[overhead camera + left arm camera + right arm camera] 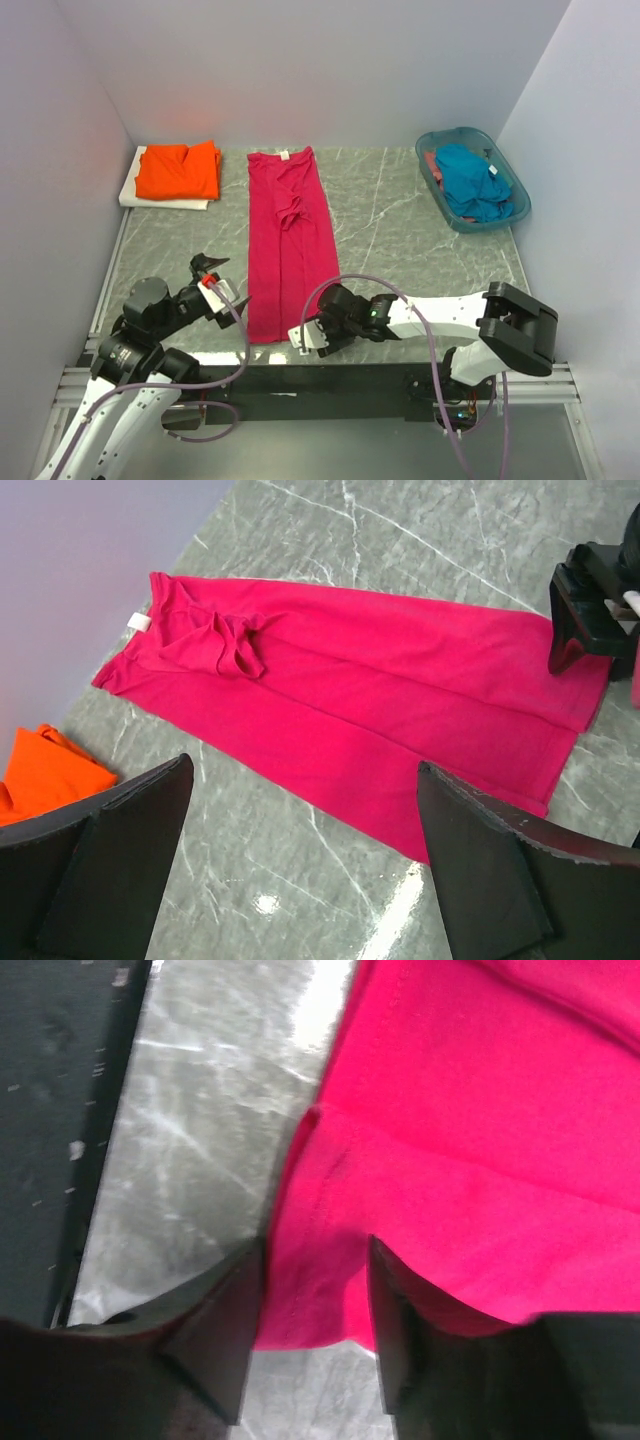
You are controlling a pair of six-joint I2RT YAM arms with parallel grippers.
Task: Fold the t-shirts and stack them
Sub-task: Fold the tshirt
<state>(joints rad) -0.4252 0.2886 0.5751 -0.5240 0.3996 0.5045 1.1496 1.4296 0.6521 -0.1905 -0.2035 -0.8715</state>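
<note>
The left gripper will close on the magenta-red t-shirt's free near hem corner (254,338), across from the corner at the right gripper.
The magenta-red t-shirt (285,240) lies flat on the table as a long narrow strip, with its white neck label (283,154) at the far end. It also shows in the left wrist view (380,700). My left gripper (215,275) is open and empty, just left of the strip (303,765). My right gripper (305,335) is at the strip's near right corner. In the right wrist view its fingers (315,1243) are partly closed, one on each side of the hem corner (320,1290). The folded orange t-shirt (180,170) lies at the back left. The teal-blue t-shirt (470,180) is crumpled in the basket.
The translucent teal basket (520,205) stands at the back right by the wall. A white sheet (130,190) lies under the orange t-shirt. White walls close in the left, back and right sides. The table's dark front rail (60,1110) runs just beside my right gripper.
</note>
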